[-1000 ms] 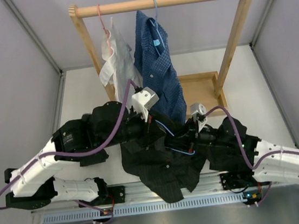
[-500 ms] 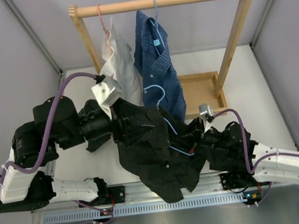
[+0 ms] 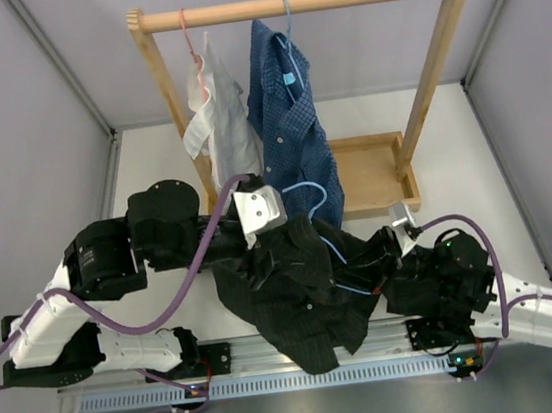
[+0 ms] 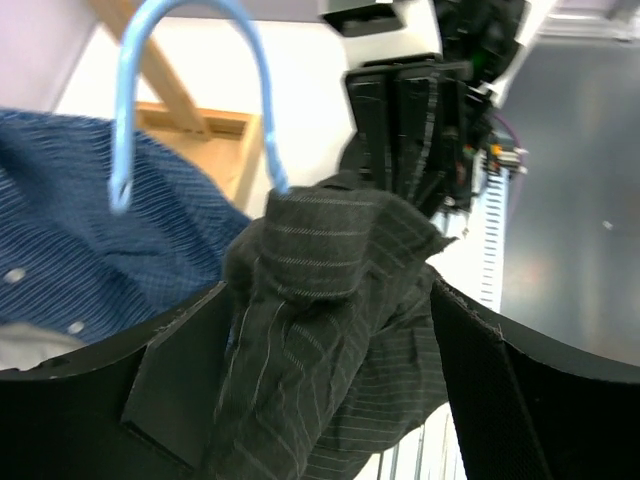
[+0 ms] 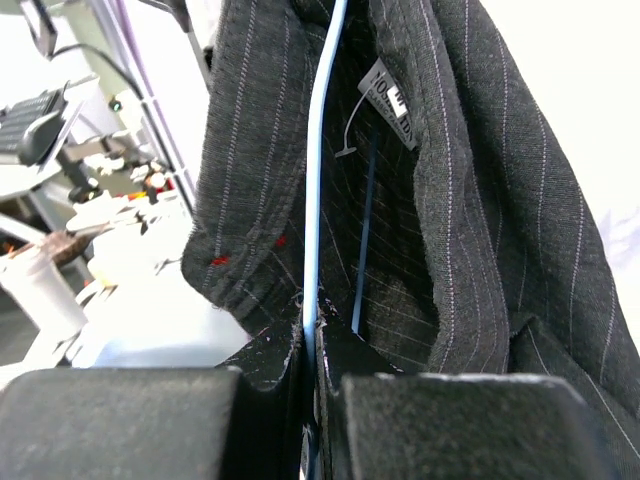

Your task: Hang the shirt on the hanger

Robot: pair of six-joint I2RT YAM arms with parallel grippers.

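I need to take the hook's base (image 4: 281,182) with my left gripper, as my right gripper is shut on the hanger's wire and must be freed to draw the shirt over.
The black striped shirt (image 3: 288,301) hangs bunched between the two arms, above the table's near middle. The light-blue hanger (image 3: 306,191) pokes its hook out above the collar. My left gripper (image 3: 282,238) sits at the shirt's top. In the left wrist view its jaws stand wide apart around a fold of the shirt (image 4: 325,270), with the hanger's hook (image 4: 190,40) beyond. My right gripper (image 3: 362,274) is shut on the hanger's wire (image 5: 318,150), which runs inside the shirt (image 5: 480,200) past the white neck label (image 5: 393,100).
A wooden rack (image 3: 296,2) stands at the back. A white shirt (image 3: 214,113) on a pink hanger and a blue checked shirt (image 3: 290,114) hang from it. The rack's wooden tray base (image 3: 377,169) lies right of them. Grey walls close both sides.
My left gripper has opened and let go of the fabric; that arm swung left, then back to the shirt's top. The right arm drew back to the right with the hanger.
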